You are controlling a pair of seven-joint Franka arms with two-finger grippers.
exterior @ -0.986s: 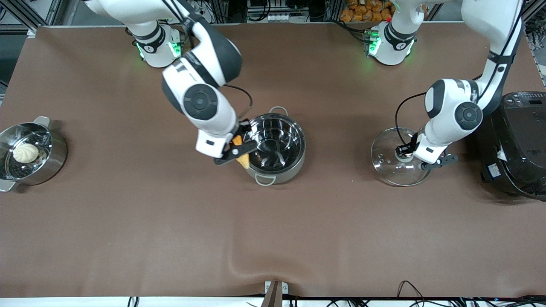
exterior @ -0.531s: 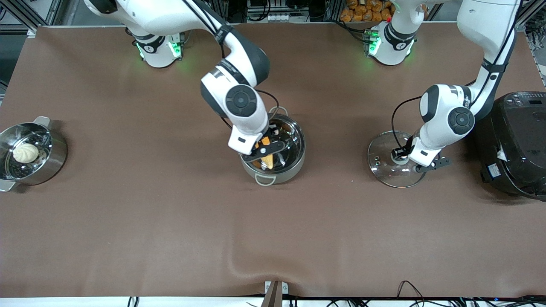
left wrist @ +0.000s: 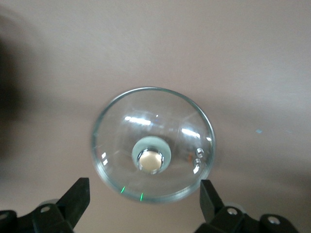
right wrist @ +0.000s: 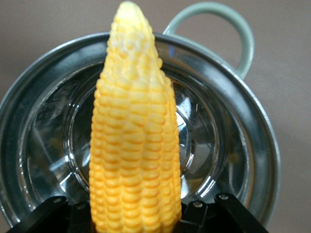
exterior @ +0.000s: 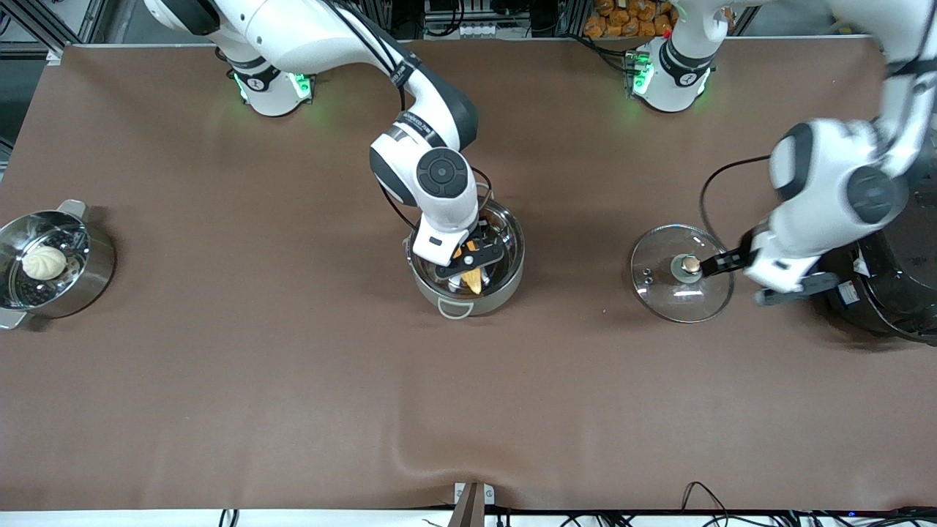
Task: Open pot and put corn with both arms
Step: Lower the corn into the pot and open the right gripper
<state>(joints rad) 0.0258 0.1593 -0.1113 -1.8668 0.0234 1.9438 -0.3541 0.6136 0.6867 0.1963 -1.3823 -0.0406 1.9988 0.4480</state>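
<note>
Next, my right gripper lets go of the yellow corn above the shiny bottom of the open steel pot (exterior: pixel 478 275) (right wrist: pixel 134 131).
The steel pot (exterior: pixel 517 252) stands open at the table's middle, with pale loop handles. My right gripper (exterior: pixel 468 262) is shut on the yellow corn (exterior: pixel 473 279) and holds it over the pot's inside. In the right wrist view the corn (right wrist: pixel 133 145) points tip-first at the pot's shiny bottom (right wrist: pixel 209 145), with my right gripper (right wrist: pixel 133 216) clamped on its thick end. The glass lid (exterior: pixel 666 289) with its coppery knob (exterior: pixel 689 265) lies flat on the table toward the left arm's end. My left gripper (exterior: pixel 723 265) is open and empty above the lid's knob. In the left wrist view (left wrist: pixel 143 204) its fingers are spread wide of the lid (left wrist: pixel 155 111).
A steel steamer pot (exterior: pixel 91 274) with a white bun (exterior: pixel 44 262) stands at the right arm's end. A big black cooker (exterior: pixel 904 293) stands at the left arm's end, close beside the left arm's wrist. The brown cloth has a ridge (exterior: pixel 432 457) near the front edge.
My right gripper carried the corn from beside the pot's rim to over its inside. My left gripper let go of the lid's knob, opened, and rose back toward the cooker.
</note>
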